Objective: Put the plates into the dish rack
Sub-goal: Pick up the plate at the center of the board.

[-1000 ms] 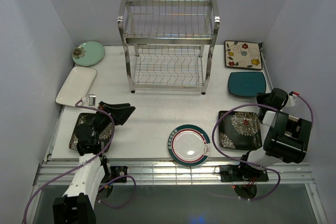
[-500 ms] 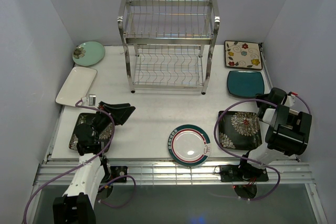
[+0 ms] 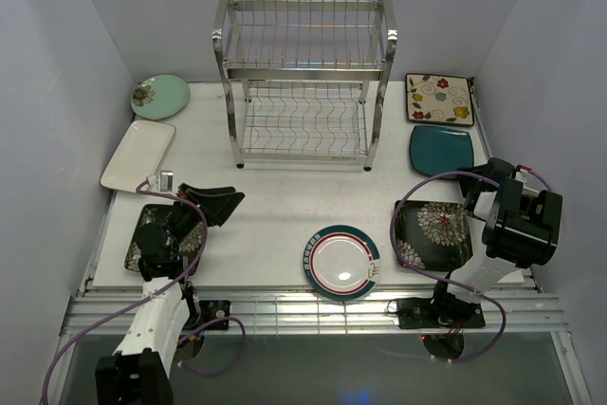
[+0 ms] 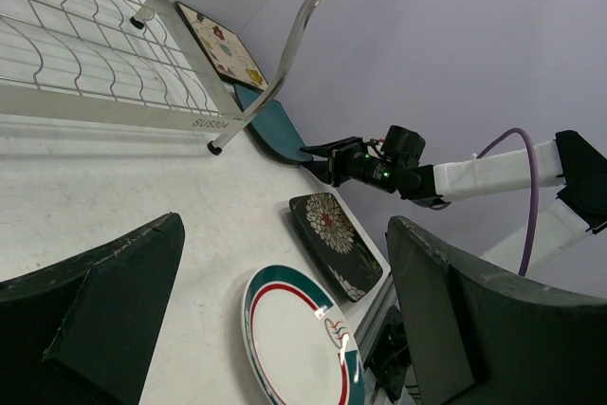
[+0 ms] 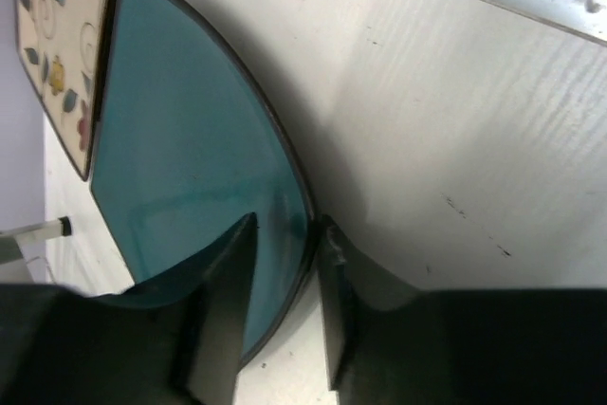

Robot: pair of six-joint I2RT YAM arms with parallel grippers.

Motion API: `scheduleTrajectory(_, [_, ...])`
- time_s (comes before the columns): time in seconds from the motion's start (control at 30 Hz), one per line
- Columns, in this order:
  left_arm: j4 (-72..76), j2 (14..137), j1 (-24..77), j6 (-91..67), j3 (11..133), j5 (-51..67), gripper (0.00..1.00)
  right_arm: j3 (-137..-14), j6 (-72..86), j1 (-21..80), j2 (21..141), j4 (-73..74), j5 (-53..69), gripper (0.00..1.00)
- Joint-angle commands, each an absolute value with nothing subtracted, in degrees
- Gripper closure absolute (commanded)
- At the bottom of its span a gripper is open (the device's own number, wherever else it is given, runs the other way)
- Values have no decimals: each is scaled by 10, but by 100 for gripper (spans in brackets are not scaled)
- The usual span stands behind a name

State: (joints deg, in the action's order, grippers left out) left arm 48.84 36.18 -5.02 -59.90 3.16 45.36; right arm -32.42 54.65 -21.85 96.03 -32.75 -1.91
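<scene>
Only the ends of the right gripper's fingers touch the teal plate's rim, so the robot should open it and take the teal plate deeper (image 5: 285, 198) before lifting it.
The plain teal plate (image 3: 442, 149) (image 5: 190, 158) lies flat at the right, in front of the cream flowered plate (image 3: 438, 99) (image 5: 52, 35). My right gripper (image 3: 467, 180) (image 5: 288, 221) is open a little. Its jaws straddle the teal plate's near rim, one over the plate and one outside it. My left gripper (image 3: 226, 208) (image 4: 285, 225) is wide open and holds nothing, above the table at the left. The steel dish rack (image 3: 303, 78) (image 4: 114, 54) stands at the back with no plates in it.
A round teal-rimmed plate (image 3: 342, 261) (image 4: 299, 343) and a dark floral square (image 3: 432, 232) (image 4: 337, 244) lie near the front. Another dark floral plate (image 3: 152, 234) lies under my left arm. A white rectangular plate (image 3: 138, 154) and a pale green one (image 3: 161, 96) lie far left.
My right arm, already at the teal plate's near edge, has nudged the plate a little left, and its jaws have gone from shut to slightly open around the rim. The left arm has not moved.
</scene>
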Motion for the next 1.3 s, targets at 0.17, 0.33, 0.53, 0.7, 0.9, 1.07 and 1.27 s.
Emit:
scheduleTrajectory(0.17, [489,361,-48,-600,14,446,2,-299,526,-215,971,-344,-4,33])
scheduleTrajectory(0.33, [489,357,-48,-599,14,447,2,-310,525,-215,980,-342,18,16])
scheduleTrajectory(0.53, [489,359,-48,-600,14,448,2,-324,517,-215,990,-333,23,10])
scheduleTrajectory(0.7, [489,361,-48,-600,14,448,2,-345,513,-215,1009,-324,36,12])
scheduleTrajectory(0.9, [490,350,-48,-598,12,446,2,-386,503,-216,1033,-300,48,24])
scheduleTrajectory(1.07, [490,356,-48,-598,13,446,2,-406,498,-217,1049,-287,51,42])
scheduleTrajectory(1.27, [490,358,-47,-598,15,446,2,-401,504,-217,1043,-284,47,85])
